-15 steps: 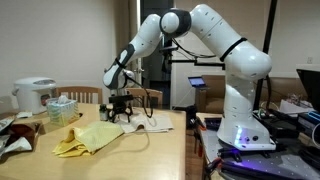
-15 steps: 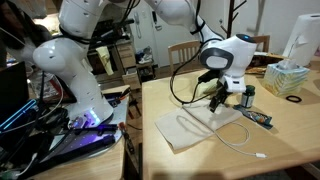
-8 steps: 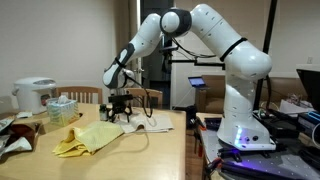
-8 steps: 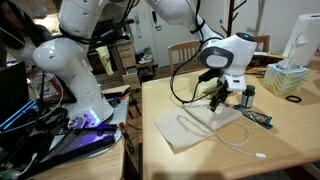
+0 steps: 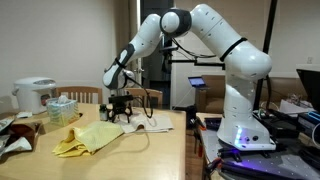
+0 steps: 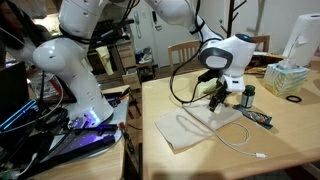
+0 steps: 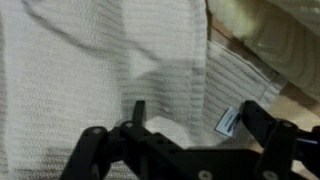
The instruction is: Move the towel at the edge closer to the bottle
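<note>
Next, I pinch up a fold (image 7: 203, 108) near the label before moving the towel closer to the bottle, as the towel's seam lies flat between my gripper's open fingers.
A white knitted towel (image 6: 192, 127) lies flat near the table's edge; it also shows in the other exterior view (image 5: 152, 124). A small dark bottle (image 6: 248, 95) stands just beyond it. My gripper (image 6: 218, 98) hangs low over the towel's far end, next to the bottle, as both exterior views show (image 5: 121, 103). In the wrist view the towel (image 7: 110, 70) fills the frame, with a small white label (image 7: 226, 120) on it. The gripper (image 7: 200, 125) is open, its fingers spread over the towel and nothing held.
A yellow cloth (image 5: 90, 137) lies crumpled on the table. A white cable (image 6: 238, 138) runs beside the towel. A tissue box (image 6: 287, 78) and a white rice cooker (image 5: 32, 95) stand further off. A chair (image 6: 185, 52) is behind the table.
</note>
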### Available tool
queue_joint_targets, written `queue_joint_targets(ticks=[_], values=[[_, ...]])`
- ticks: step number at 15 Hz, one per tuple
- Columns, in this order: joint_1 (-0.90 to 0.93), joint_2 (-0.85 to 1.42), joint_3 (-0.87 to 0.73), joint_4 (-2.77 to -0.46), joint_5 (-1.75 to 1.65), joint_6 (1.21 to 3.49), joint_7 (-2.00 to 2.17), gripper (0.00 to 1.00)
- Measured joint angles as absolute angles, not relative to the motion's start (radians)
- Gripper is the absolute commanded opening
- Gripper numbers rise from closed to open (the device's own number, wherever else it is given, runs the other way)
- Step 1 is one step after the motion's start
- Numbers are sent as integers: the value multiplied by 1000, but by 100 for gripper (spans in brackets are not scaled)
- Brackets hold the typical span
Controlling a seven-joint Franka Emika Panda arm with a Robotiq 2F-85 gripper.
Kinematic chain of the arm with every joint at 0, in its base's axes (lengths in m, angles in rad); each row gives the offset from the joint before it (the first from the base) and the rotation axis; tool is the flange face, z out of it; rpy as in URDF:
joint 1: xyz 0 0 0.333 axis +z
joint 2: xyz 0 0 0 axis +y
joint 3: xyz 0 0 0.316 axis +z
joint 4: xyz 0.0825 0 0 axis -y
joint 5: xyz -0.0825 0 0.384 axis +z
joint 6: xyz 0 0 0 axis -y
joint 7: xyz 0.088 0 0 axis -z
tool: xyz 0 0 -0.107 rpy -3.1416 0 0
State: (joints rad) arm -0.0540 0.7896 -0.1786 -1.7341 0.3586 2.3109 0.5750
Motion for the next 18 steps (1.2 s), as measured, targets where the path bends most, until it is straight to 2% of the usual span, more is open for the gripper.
queue_joint_targets(ticks=[2,3,7,18], values=[[-54,788,-178,-1734,359,2312,575,55],[-55,786,-178,-1734,359,2312,575,89],[-58,784,-178,-1735,359,2312,575,99],[-60,774,-176,-1769,359,2343,575,100]])
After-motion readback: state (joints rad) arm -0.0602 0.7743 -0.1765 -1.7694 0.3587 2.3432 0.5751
